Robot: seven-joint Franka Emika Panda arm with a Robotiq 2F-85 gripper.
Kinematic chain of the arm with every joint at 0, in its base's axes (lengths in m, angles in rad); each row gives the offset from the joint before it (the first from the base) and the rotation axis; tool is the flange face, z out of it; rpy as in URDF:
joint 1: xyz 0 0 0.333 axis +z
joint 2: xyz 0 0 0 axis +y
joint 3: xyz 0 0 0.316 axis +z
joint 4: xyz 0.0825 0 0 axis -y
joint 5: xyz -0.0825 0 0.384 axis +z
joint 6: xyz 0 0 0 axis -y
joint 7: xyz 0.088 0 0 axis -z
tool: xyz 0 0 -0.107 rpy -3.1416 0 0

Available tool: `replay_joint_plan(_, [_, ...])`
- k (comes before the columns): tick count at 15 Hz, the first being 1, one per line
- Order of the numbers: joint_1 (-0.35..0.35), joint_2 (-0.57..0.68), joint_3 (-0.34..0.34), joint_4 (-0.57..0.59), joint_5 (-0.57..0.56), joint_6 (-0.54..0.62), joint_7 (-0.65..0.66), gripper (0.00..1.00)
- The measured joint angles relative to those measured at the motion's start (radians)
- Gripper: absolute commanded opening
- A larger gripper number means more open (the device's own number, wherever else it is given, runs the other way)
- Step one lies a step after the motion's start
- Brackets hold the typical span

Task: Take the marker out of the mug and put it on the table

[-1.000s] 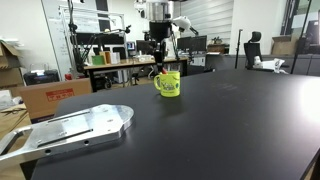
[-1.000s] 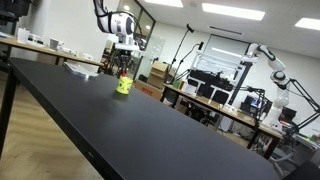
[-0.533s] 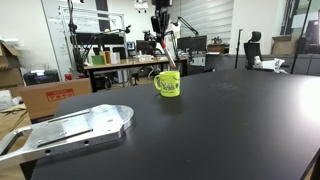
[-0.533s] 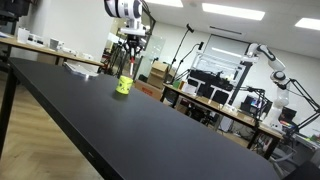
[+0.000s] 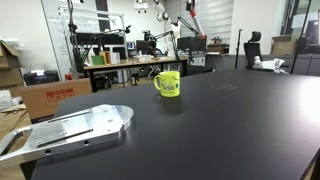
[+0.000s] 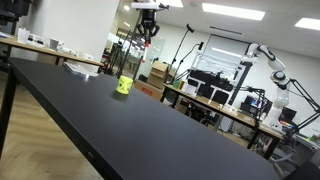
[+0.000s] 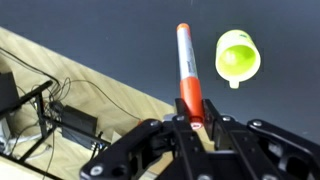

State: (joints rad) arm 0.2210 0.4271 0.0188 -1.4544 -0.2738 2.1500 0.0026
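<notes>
The robot's gripper needs to let go of the red marker on the open black table far from the mug (image 5: 266, 92), opposite the metal plate.
The yellow-green mug (image 5: 168, 84) stands upright on the black table (image 5: 210, 135) and also shows in the other exterior view (image 6: 124, 86). In the wrist view the mug (image 7: 238, 55) is seen from above and is empty. My gripper (image 7: 193, 122) is shut on the red marker (image 7: 187, 65), which points down toward the table (image 7: 110, 30) beside the mug. In an exterior view the gripper (image 6: 147, 30) hangs high above the mug. In the exterior view that shows the mug largest, the gripper is at or past the top edge.
A grey metal plate (image 5: 75, 128) lies on the table near its edge. Cardboard boxes (image 5: 50, 97) and a cluttered workbench (image 5: 120, 62) stand behind. Another bench (image 6: 220, 105) and a second robot arm (image 6: 270, 60) are farther off.
My gripper has risen up and sideways from the mug with the marker in it. The marker has left the mug and now hangs high above it. The mug has not moved.
</notes>
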Motion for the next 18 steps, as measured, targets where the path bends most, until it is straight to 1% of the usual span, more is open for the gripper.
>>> replay_joint_plan(2, [-0.062, -0.045, -0.006, -0.099, 0.051, -0.004, 0.0, 0.05])
replay_joint_plan(4, [-0.127, -0.062, -0.011, -0.197, 0.124, 0.024, -0.003, 0.05])
replay_joint_plan(7, [-0.22, -0.054, -0.016, -0.347, 0.255, 0.137, -0.025, 0.05])
replay_joint_plan(10, [-0.3, -0.004, -0.017, -0.471, 0.381, 0.266, -0.078, 0.05])
replay_joint_plan(13, [-0.385, 0.077, -0.01, -0.542, 0.514, 0.381, -0.176, 0.05])
replay_joint_plan(16, [-0.46, 0.151, 0.01, -0.554, 0.59, 0.445, -0.232, 0.05])
replay_joint_plan(17, [-0.476, 0.17, 0.015, -0.554, 0.597, 0.47, -0.24, 0.46])
replay_joint_plan(18, [-0.49, 0.187, 0.022, -0.554, 0.604, 0.499, -0.248, 0.47])
